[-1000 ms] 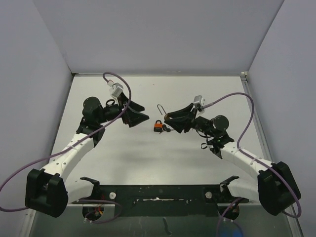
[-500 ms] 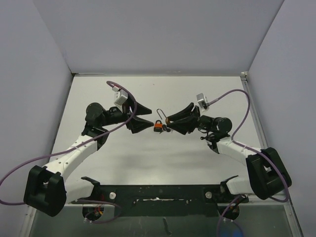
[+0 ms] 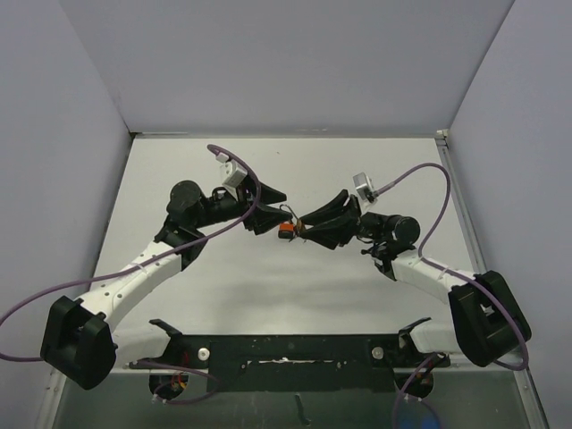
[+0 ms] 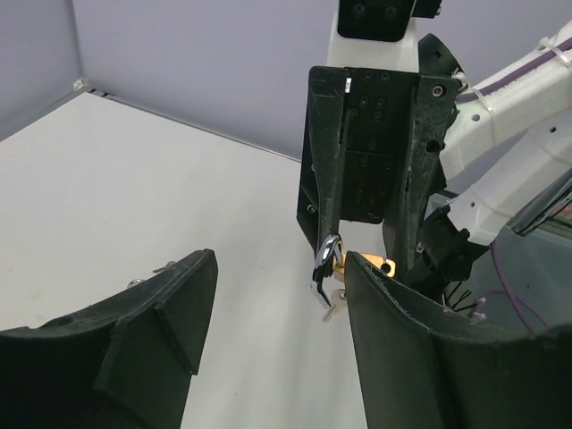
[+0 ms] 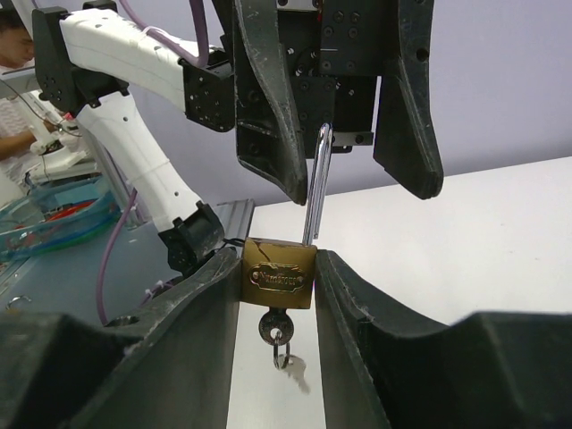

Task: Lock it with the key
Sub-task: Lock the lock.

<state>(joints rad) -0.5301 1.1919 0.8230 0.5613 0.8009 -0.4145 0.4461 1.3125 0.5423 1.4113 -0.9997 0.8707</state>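
Observation:
The silver shackle sits crosswise to the padlock's body. My left gripper needs to hold the shackle while my right gripper grips the body by its broad sides (image 5: 279, 275).
My right gripper (image 5: 277, 259) is shut on a brass padlock (image 5: 279, 275), pinching its body by both sides high above the table. A key (image 5: 275, 328) sits in the padlock's underside, with a ring and a second key hanging from it. The silver shackle (image 5: 317, 183) stands out of the body, one leg free. My left gripper (image 5: 357, 188) faces it, open, with the shackle between its fingers and close to one of them. In the left wrist view the shackle (image 4: 326, 261) lies just off my right-hand finger (image 4: 402, 331). From above, the padlock (image 3: 286, 230) hangs between both grippers mid-table.
Purple cables (image 3: 429, 192) arc over both arms. A black frame (image 3: 286, 344) runs along the near table edge. Grey walls close off the back and both sides of the white table (image 3: 268, 286).
My left gripper has moved right, up to the padlock, bringing its fingers around the shackle, and its jaws have narrowed. The right gripper still holds the padlock in about the same place.

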